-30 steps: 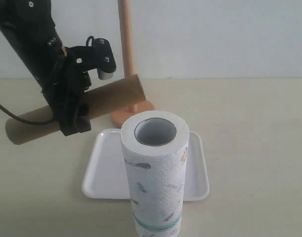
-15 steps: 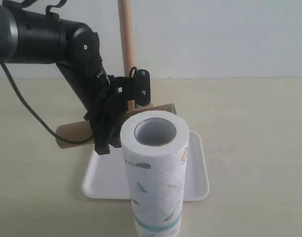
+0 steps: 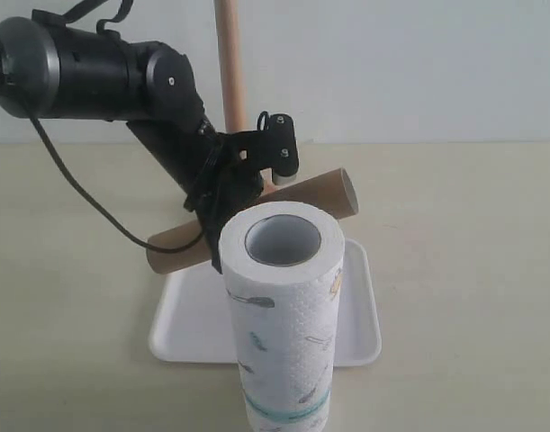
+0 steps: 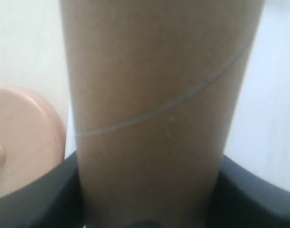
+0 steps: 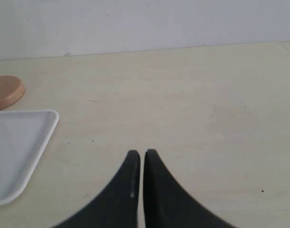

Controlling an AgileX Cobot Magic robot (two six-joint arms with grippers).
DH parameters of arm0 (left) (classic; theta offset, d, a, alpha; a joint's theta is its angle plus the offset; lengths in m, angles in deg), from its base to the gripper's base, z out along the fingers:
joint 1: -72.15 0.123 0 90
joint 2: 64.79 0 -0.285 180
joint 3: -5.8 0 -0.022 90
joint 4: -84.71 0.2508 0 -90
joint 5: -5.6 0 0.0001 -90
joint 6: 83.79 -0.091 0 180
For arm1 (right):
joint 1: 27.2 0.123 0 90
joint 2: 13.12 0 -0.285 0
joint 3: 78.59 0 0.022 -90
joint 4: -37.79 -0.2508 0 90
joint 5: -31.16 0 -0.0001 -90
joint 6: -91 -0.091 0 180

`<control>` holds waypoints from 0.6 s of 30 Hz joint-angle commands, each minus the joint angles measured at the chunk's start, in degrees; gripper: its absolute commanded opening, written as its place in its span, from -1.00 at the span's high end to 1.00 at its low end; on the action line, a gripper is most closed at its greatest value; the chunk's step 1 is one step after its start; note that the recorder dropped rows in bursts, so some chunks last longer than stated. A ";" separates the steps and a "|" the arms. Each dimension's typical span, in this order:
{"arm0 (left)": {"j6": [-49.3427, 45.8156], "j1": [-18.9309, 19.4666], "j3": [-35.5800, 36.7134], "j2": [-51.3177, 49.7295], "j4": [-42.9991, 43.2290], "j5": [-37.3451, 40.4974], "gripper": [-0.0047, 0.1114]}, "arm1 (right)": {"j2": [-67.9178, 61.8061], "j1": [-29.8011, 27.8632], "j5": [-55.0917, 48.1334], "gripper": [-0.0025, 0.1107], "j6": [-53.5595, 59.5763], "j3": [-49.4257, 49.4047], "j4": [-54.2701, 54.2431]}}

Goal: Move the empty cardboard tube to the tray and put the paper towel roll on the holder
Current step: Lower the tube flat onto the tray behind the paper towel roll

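Note:
The empty cardboard tube will go down lengthwise across the middle of the white tray point(image 3: 274, 286), behind the paper towel roll, set there by my left gripper.
My left gripper point(image 3: 222, 202) is shut on the empty cardboard tube point(image 3: 321, 192), which hangs tilted above the back of the white tray point(image 3: 189, 315). Up close, the tube point(image 4: 159, 109) fills the left wrist view between the dark fingers point(image 4: 35, 199). The paper towel roll point(image 3: 279, 324) stands upright on the table in front of the tray, core opening upward. Behind the tube rises the holder's pole point(image 3: 229, 63); its base point(image 4: 21, 137) shows in the left wrist view. My right gripper point(image 5: 137, 154) is shut and holds nothing; it sits over the table, to one side of the tray point(image 5: 16, 152).
The beige table point(image 3: 464, 270) runs back to a white wall. A black cable point(image 3: 76, 189) trails from the left arm. The holder's round base point(image 5: 6, 91) lies beyond the tray's corner in the right wrist view.
The left arm has carried the tube to the right, from over the table on the left to above the tray. The roll, tray and holder have stayed put.

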 commanded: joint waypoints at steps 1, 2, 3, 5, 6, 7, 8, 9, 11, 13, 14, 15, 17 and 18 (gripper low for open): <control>-0.51 -0.21 -2.83 -1.63 -1.04 3.02 0.85 | 0.24 -0.23 0.62 0.91 0.00 0.02 0.27; -0.51 -0.21 -3.20 -2.00 -1.04 3.51 0.85 | 0.24 -0.23 0.62 0.91 0.00 0.02 0.27; -0.51 -0.21 -3.65 -2.32 -1.20 4.00 0.85 | 0.24 -0.23 0.62 0.91 0.00 0.02 0.27; -0.51 -0.21 -3.93 -3.13 -2.44 4.56 0.85 | 0.24 -0.23 0.62 0.91 0.00 0.02 0.27; -0.51 -0.21 -3.93 -3.35 -2.70 4.56 0.85 | 0.24 -0.23 0.62 0.91 0.00 0.02 0.27; -0.51 -0.21 -3.93 -3.59 -2.70 4.56 0.85 | 0.24 -0.23 0.62 0.91 0.00 0.02 0.27; -0.51 -0.21 -3.93 -3.59 -2.70 4.56 0.85 | 0.24 -0.23 0.62 0.91 0.00 0.02 0.27; -0.51 -0.21 -3.93 -3.84 -2.70 4.56 0.85 | 0.24 -0.23 0.62 0.91 0.00 0.02 0.27; -0.39 -0.21 -3.93 -3.96 -2.70 4.40 0.85 | 0.24 -0.23 0.62 0.91 0.00 0.02 0.27; 0.68 -0.21 -3.93 -4.09 -2.70 4.08 0.85 | 0.24 -0.23 0.62 0.91 0.00 0.02 0.27; 0.89 -0.21 -3.93 -4.31 -2.70 3.78 0.85 | 0.24 -0.23 0.62 0.91 0.00 0.02 0.27; 1.03 -0.21 -3.93 -4.53 -2.70 3.78 0.85 | 0.24 -0.23 0.62 0.91 0.00 0.02 0.27; 1.03 -0.21 -3.93 -4.58 -2.70 3.74 0.85 | 0.24 -0.23 0.62 0.91 0.00 0.02 0.27; 1.03 -0.21 -3.93 -4.57 -2.70 3.74 0.83 | 0.24 -0.23 0.62 0.91 0.00 0.02 0.27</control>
